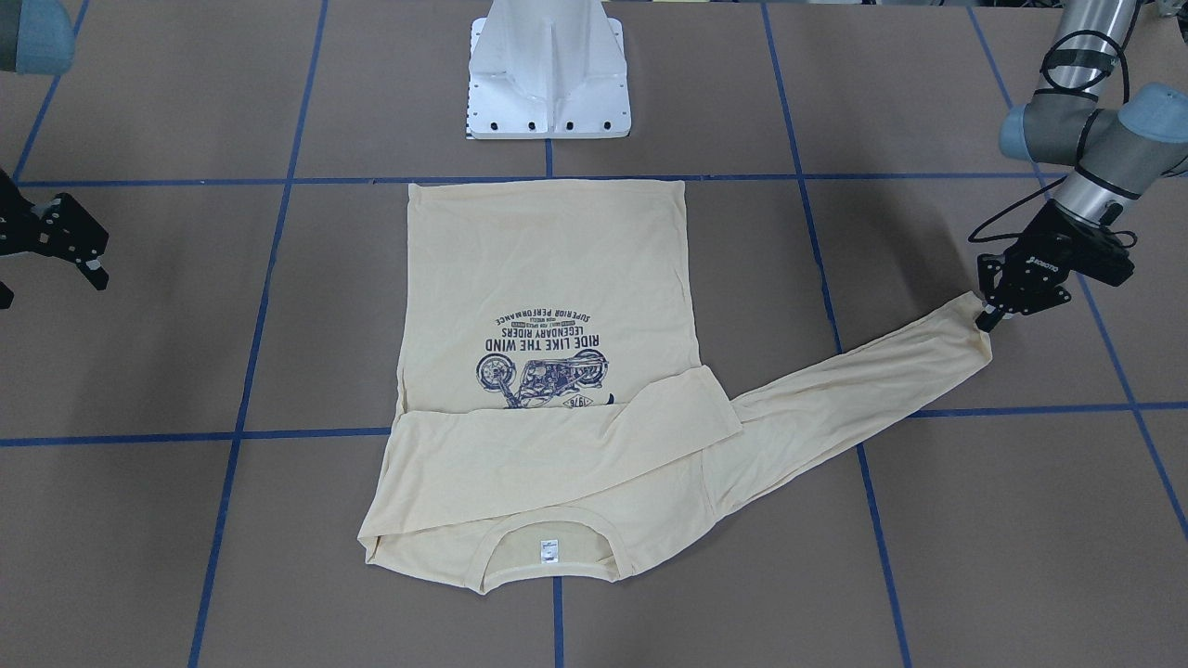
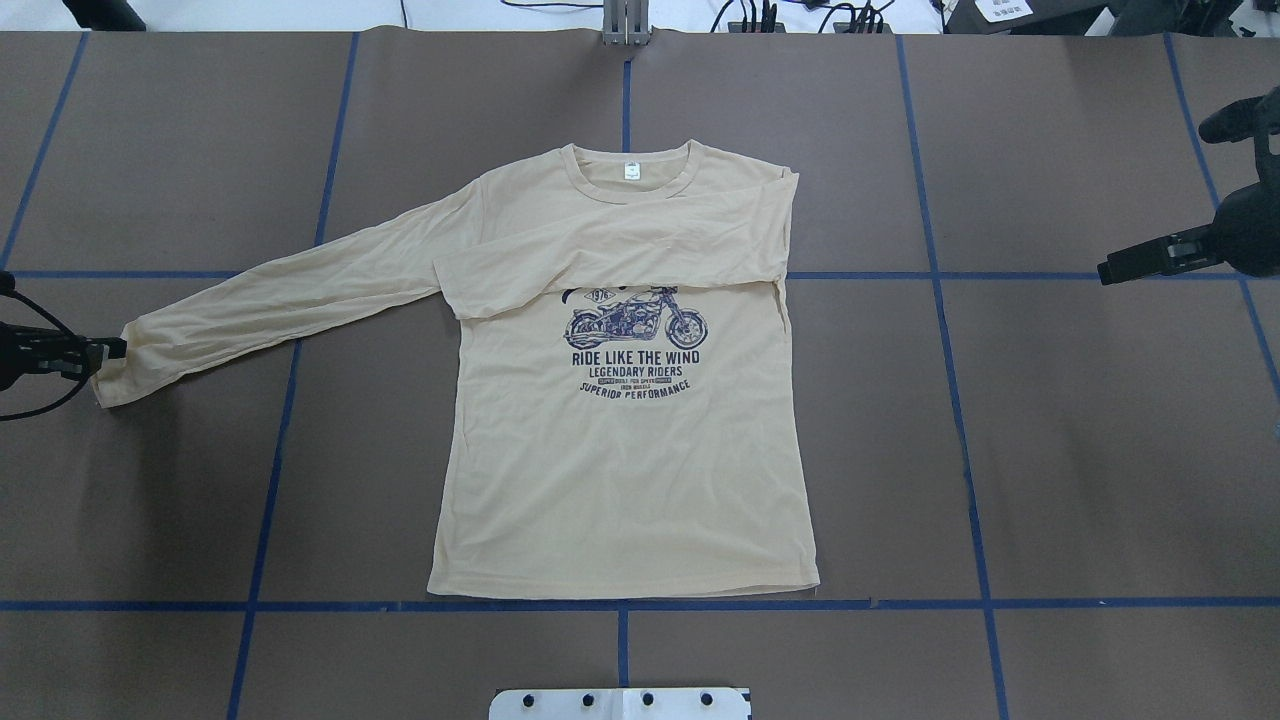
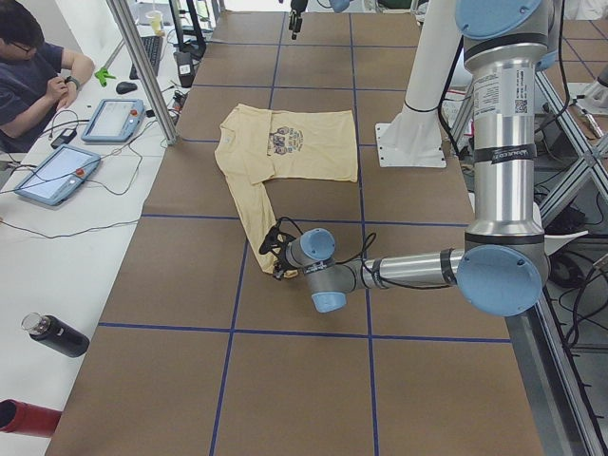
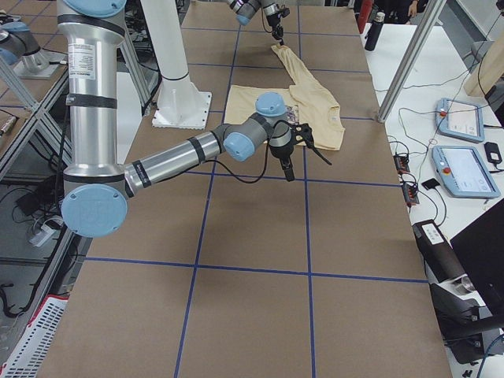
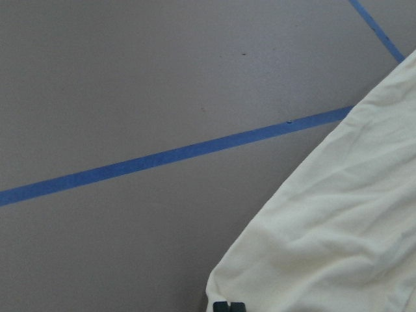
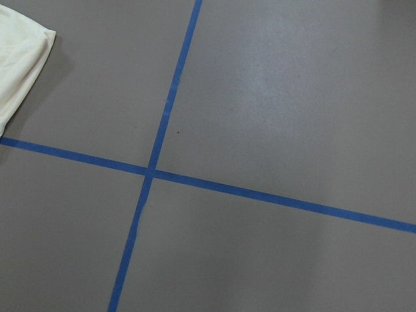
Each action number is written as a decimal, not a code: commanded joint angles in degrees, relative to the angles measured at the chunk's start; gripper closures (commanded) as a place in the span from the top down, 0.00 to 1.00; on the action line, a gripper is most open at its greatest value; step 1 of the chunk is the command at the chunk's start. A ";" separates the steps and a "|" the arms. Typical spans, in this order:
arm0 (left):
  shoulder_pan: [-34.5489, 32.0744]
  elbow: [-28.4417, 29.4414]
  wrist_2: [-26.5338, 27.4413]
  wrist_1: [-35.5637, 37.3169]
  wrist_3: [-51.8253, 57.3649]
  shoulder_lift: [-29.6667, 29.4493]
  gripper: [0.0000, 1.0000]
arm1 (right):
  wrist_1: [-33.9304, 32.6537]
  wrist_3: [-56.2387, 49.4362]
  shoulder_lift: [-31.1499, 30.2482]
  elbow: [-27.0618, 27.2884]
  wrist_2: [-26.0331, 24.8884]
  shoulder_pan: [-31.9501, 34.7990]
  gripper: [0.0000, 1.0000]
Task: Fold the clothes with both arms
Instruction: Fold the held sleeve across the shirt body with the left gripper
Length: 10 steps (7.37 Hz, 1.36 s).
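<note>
I should let go of the cuff with my left gripper on top of the folded sleeve (image 1: 426,408), by the edge of the shirt closest to my right gripper.
The cream-yellow shirt (image 2: 620,470) lies flat on the brown table, print up, with its neckline at the far side from the robot. One sleeve is folded across the chest (image 2: 610,260). The other sleeve (image 2: 280,300) stretches out straight toward the robot's left. My left gripper (image 1: 987,318) is low at that sleeve's cuff (image 2: 122,372) and shut on its edge. The left wrist view shows the cuff (image 5: 325,240) right at the fingertips. My right gripper (image 1: 51,286) hangs open and empty, well off the shirt's other side. A shirt corner (image 6: 19,58) shows in the right wrist view.
The white pedestal base (image 1: 548,83) stands just behind the shirt's hem. Blue tape lines (image 2: 960,420) grid the table. In the exterior left view a person (image 3: 33,76) sits at a side table with tablets (image 3: 57,176). A dark bottle (image 3: 57,334) stands there too.
</note>
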 commanded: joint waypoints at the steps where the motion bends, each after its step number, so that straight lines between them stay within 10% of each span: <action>1: -0.73 -8.42 -2.12 13.96 0.02 -3.67 0.00 | 0.00 0.13 0.09 -0.07 0.00 0.00 1.00; 4: -0.38 -25.59 -2.03 53.81 -1.64 -20.40 0.00 | 0.00 0.31 0.09 -0.07 -0.09 0.00 1.00; 7: 4.26 -21.88 -1.50 81.77 -12.94 -46.86 0.00 | 0.00 0.31 0.26 -0.16 -0.09 0.00 1.00; 10: 11.82 22.76 4.28 76.78 -32.45 -80.35 0.00 | 0.00 0.31 0.44 -0.25 0.00 -0.09 1.00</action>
